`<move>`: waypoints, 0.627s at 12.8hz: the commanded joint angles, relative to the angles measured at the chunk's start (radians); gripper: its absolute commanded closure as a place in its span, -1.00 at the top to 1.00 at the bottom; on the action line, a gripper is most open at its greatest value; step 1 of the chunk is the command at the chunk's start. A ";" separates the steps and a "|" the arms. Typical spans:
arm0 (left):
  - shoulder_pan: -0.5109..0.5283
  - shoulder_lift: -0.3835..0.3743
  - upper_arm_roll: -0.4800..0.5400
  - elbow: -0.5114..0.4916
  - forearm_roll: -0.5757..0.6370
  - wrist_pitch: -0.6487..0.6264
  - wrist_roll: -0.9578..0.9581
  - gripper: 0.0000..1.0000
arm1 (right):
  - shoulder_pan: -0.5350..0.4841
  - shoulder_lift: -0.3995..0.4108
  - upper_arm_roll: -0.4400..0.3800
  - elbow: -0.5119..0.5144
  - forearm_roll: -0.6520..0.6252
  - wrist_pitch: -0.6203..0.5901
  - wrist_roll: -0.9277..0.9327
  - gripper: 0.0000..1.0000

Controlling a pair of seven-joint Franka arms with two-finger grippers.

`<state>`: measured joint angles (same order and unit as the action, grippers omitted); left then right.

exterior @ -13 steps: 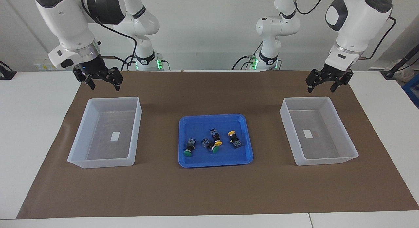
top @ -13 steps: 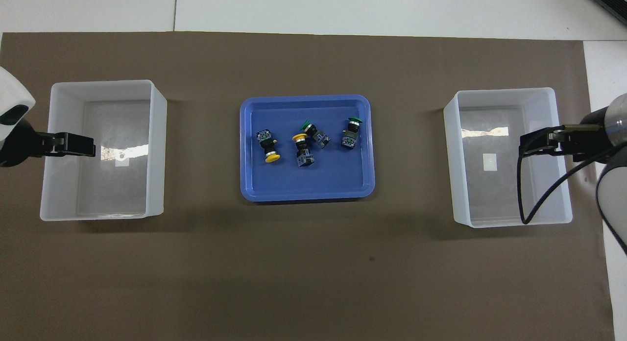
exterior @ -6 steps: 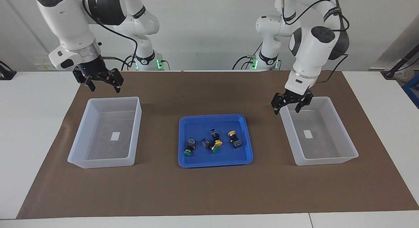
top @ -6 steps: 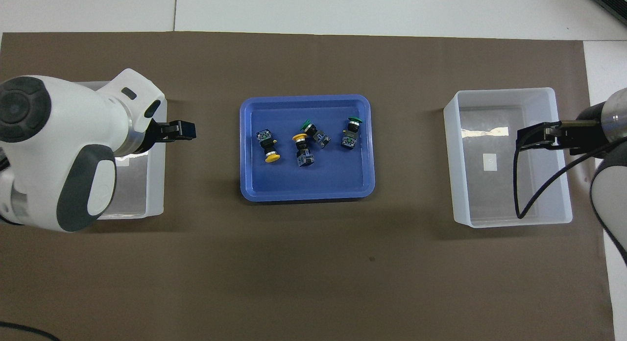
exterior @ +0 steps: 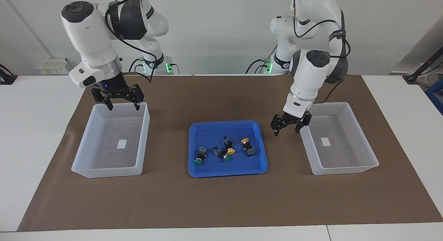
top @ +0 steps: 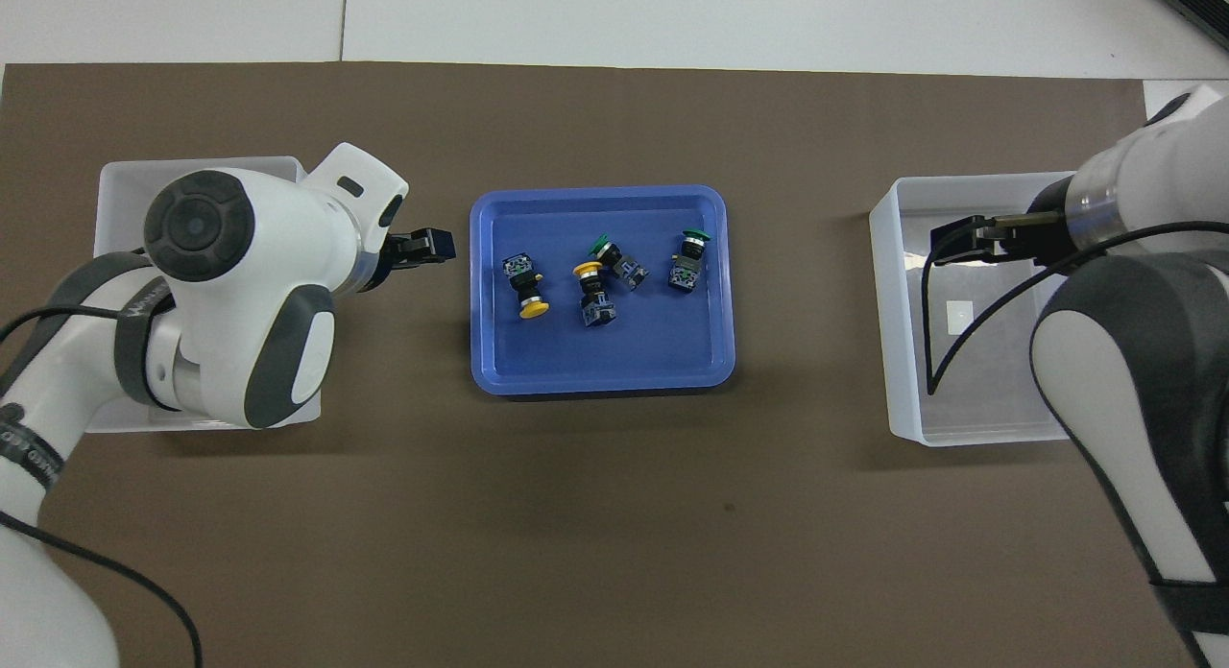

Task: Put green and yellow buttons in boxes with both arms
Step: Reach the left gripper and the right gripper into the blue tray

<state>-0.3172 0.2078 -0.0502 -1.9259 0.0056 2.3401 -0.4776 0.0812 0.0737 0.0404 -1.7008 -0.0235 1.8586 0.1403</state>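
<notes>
The left gripper I control next closes on the black body (top: 524, 283) of the nearest yellow button in the blue tray.
Four buttons lie in the blue tray (exterior: 225, 123) at mid-table: two with green caps (exterior: 198, 161) (exterior: 227, 158) and two with yellow caps (exterior: 230, 151) (exterior: 245, 141). In the overhead view they are the yellow ones (top: 534, 310) (top: 587, 268) and the green ones (top: 598, 243) (top: 695, 234). My left gripper (exterior: 286, 132) is open and empty, up over the mat between the tray and the box at its end; it also shows in the overhead view (top: 437, 246). My right gripper (exterior: 124, 107) is open and empty over the other box (top: 946, 246).
A clear plastic box (exterior: 346, 170) stands at the left arm's end of the table and another (exterior: 107, 171) at the right arm's end; both hold only a white label. A brown mat (exterior: 221, 199) covers the table. The left arm hides most of its box (top: 115, 169) from overhead.
The left gripper has swung from over its box to the gap beside the tray, and come lower. The right gripper has shifted toward the tray, over its box, and lower.
</notes>
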 commanded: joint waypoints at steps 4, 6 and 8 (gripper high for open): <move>-0.134 0.185 0.018 0.085 0.076 0.108 -0.196 1.00 | 0.147 0.216 0.006 0.159 -0.001 0.050 0.276 1.00; -0.134 0.186 0.018 0.081 0.088 0.105 -0.194 1.00 | 0.186 0.265 0.006 0.164 -0.013 0.094 0.341 1.00; -0.135 0.190 0.018 0.079 0.090 0.113 -0.194 1.00 | 0.225 0.328 0.006 0.207 -0.039 0.128 0.416 1.00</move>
<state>-0.4419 0.3924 -0.0470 -1.8610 0.0664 2.4455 -0.6530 0.2877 0.3356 0.0439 -1.5645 -0.0342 1.9721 0.4957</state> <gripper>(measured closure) 0.000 0.000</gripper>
